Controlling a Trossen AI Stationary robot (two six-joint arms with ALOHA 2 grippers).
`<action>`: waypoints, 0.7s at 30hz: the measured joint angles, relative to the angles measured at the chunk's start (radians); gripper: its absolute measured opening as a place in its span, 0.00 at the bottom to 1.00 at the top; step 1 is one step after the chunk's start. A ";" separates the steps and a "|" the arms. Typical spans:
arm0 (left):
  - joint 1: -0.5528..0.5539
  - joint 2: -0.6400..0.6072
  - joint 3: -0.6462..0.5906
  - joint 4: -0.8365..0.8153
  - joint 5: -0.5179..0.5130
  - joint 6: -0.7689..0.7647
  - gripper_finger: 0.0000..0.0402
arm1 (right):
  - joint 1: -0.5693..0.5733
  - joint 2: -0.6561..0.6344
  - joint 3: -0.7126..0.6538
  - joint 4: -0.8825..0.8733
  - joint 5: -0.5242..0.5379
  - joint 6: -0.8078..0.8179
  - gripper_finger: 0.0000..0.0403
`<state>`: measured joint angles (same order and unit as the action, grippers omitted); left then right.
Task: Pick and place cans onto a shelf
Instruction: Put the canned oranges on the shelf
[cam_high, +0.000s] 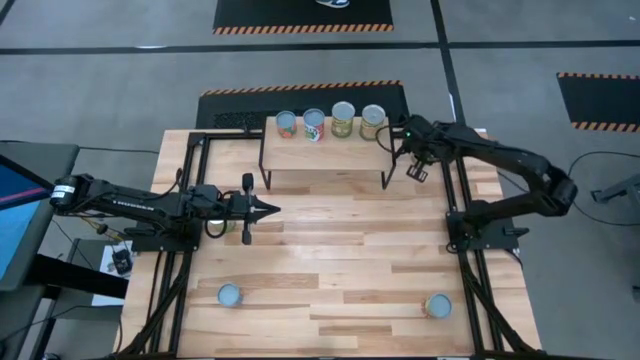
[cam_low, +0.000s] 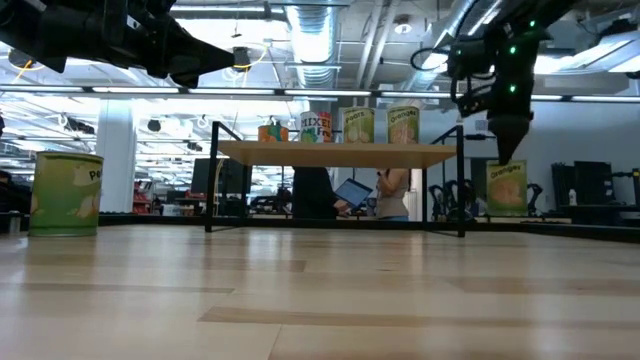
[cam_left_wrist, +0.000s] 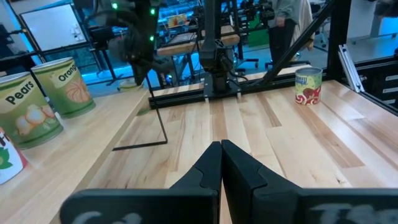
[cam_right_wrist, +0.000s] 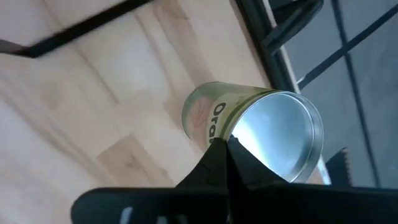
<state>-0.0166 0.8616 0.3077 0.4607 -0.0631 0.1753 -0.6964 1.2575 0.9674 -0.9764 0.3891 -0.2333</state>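
Next, I put down the can in my right gripper on the shelf (cam_high: 371, 147) just in front of the standing oranges can.
The shelf (cam_high: 320, 155) stands at the table's far middle and carries several cans in a row along its far edge (cam_high: 314, 123); the rightmost is an oranges can (cam_high: 373, 120) (cam_right_wrist: 249, 124). My right gripper (cam_high: 398, 148) (cam_low: 505, 150) is shut and slants down just off the shelf's right end. In the low view it hangs clear to the right of that can (cam_low: 403, 123). My left gripper (cam_high: 272, 209) (cam_left_wrist: 221, 146) is shut and level above the table's left middle, holding nothing. Two more cans (cam_high: 229, 295) (cam_high: 437, 305) stand upright on the table near its front edge.
Black metal rails (cam_high: 190, 200) (cam_high: 465, 230) run along both sides of the table under the arms. The shelf's thin black legs (cam_low: 462, 190) stand on the tabletop. People stand in the room beyond the table (cam_low: 390, 195). Bare planks lie between the shelf and the two near cans.
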 joint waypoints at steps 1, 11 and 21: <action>0.000 0.000 0.000 0.000 0.000 0.000 0.00 | 0.007 -0.008 0.009 -0.022 -0.001 0.012 0.01; 0.000 0.000 0.000 0.000 0.000 0.000 0.00 | 0.120 -0.085 0.147 -0.305 -0.083 0.181 0.01; 0.000 0.000 0.000 0.000 0.001 -0.001 0.00 | 0.344 -0.131 0.277 -0.416 -0.211 0.397 0.01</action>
<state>-0.0163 0.8614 0.3077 0.4606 -0.0624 0.1745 -0.3522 1.1267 1.2446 -1.3921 0.1782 0.1635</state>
